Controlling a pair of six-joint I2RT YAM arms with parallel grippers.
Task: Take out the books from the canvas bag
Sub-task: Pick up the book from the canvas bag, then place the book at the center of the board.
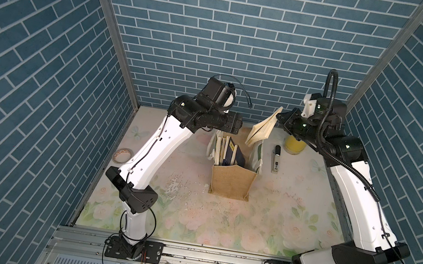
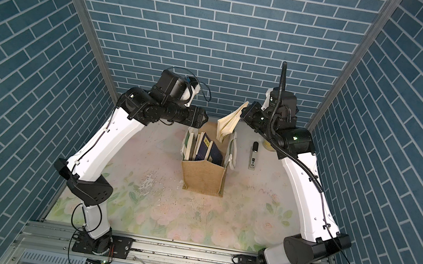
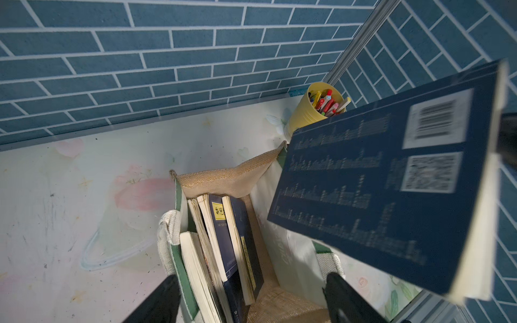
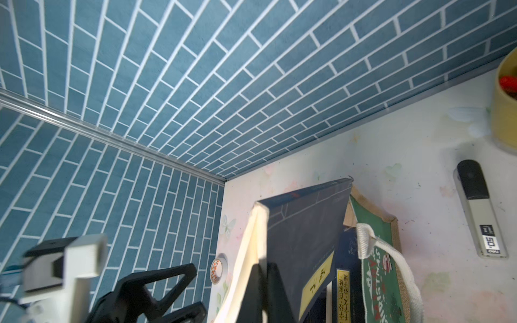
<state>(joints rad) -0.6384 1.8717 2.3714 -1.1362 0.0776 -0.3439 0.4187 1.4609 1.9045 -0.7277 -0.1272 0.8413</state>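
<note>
My right gripper has the dark blue book to put down. It will set the book on the bare table point(image 1: 305, 195) in front of the yellow pen cup.
The tan canvas bag point(image 1: 231, 181) point(image 2: 202, 175) stands upright at mid-table, its mouth open. Several books point(image 1: 230, 153) point(image 3: 223, 246) stand on edge inside it, toward its left side. My right gripper point(image 1: 281, 118) point(image 4: 265, 293) is shut on a dark blue book point(image 1: 262, 128) point(image 3: 391, 181) point(image 4: 302, 237), held tilted in the air above the bag's far right corner. Its cover shows a yellow title strip. My left gripper point(image 1: 235, 129) point(image 3: 251, 302) hangs open over the bag's mouth, with nothing between its fingers point(image 3: 159, 302).
A yellow pen cup point(image 1: 294, 145) point(image 3: 310, 112) stands at the back right, under my right arm. A black-and-silver stapler point(image 1: 276, 158) point(image 4: 475, 209) lies right of the bag. A tape roll point(image 1: 122, 155) lies at the left edge. Tiled walls close three sides.
</note>
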